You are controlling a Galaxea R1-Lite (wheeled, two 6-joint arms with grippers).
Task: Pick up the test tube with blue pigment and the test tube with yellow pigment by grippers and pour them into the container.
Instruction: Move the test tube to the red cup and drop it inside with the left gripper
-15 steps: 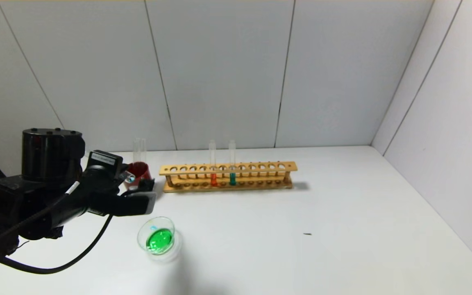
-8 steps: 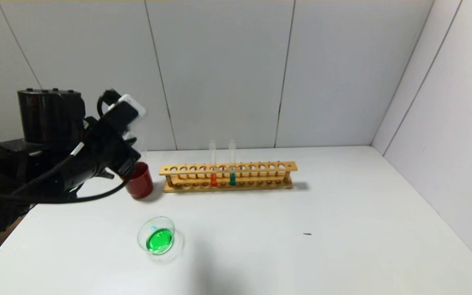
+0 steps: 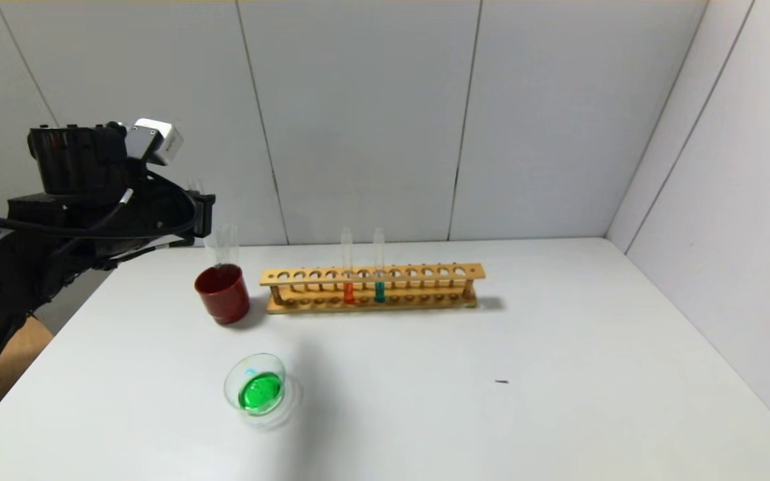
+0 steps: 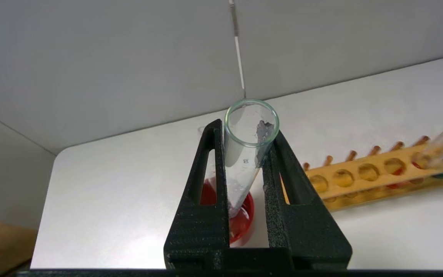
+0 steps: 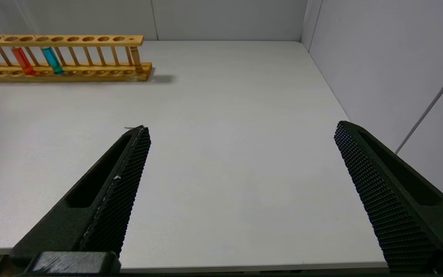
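I will use my left gripper to place the empty clear test tube in the dark red cup (image 3: 216,277) (image 4: 237,222) next to the other clear tubes.
My left gripper (image 3: 202,214) is raised at the back left and shut on an empty clear test tube (image 4: 249,150). The tube is upright, its bottom end over the dark red cup (image 3: 222,294). The container (image 3: 255,387), a small glass dish, holds green liquid near the front left. A test tube with blue pigment (image 3: 379,279) stands in the wooden rack (image 3: 425,274), next to an orange-liquid tube (image 3: 348,280). No tube with yellow liquid shows. My right gripper (image 5: 241,127) is open and empty over the table's near right edge.
Empty clear tubes (image 3: 228,244) stand in the red cup. The rack also shows in the left wrist view (image 4: 379,177), beside the cup. A small dark speck (image 3: 502,381) lies on the white table (image 3: 559,414). Walls close the back and right.
My left arm has risen from low beside the dish and swung back over the red cup. The tube in it has turned from tipped to upright.
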